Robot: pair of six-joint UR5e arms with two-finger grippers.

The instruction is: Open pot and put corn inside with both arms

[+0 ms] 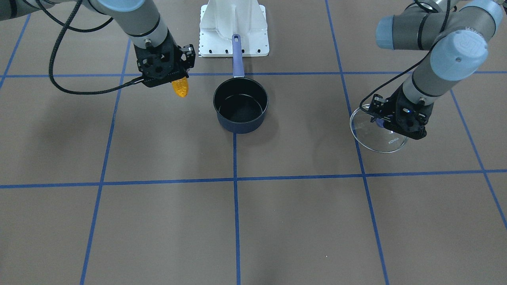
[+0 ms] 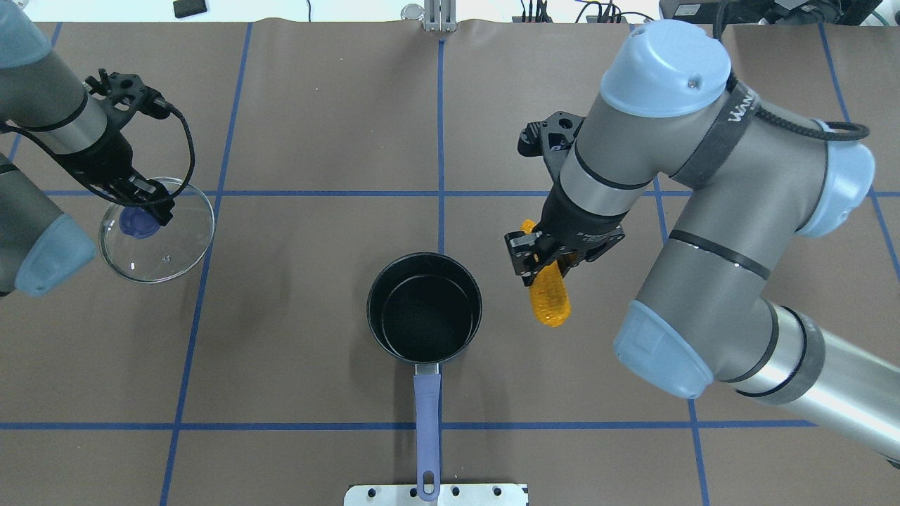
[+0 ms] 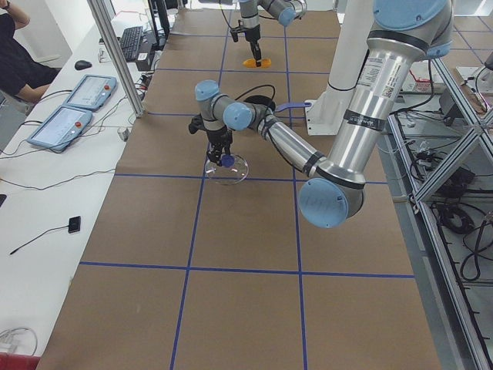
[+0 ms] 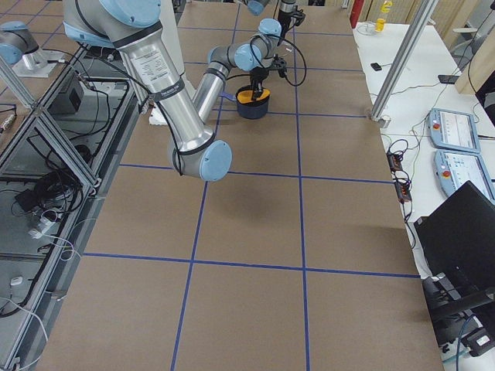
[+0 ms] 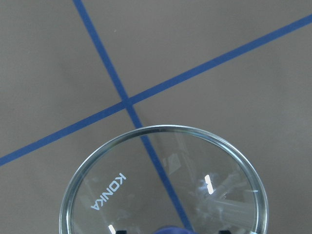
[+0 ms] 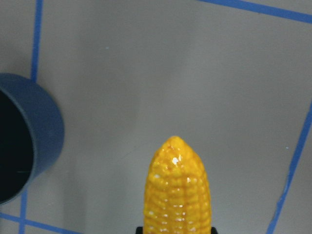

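Next, I will release the orange-yellow corn from my right gripper over the opening of the dark-blue pot (image 1: 241, 107), so that it drops inside. The corn is held above the table, apart from the pot.
The dark-blue pot (image 2: 425, 306) stands open at the table's middle, its handle (image 2: 426, 405) pointing toward the robot's base; it also shows in the front view (image 1: 240, 104) and at the left edge of the right wrist view (image 6: 24, 146). My right gripper (image 2: 545, 256) is shut on the orange-yellow corn (image 2: 548, 299), held above the table to the pot's right, apart from it; the corn shows in the front view (image 1: 180, 87) and the right wrist view (image 6: 177, 190). My left gripper (image 2: 144, 207) is shut on the blue knob of the glass lid (image 2: 158, 232), far left; the lid reads "KONKA" (image 5: 163, 190).
A white base plate (image 1: 233, 29) sits behind the pot handle. Blue tape lines grid the brown table (image 2: 316, 126). In the left side view an operator (image 3: 19, 62) and control pendants (image 3: 69, 108) are beside the table.
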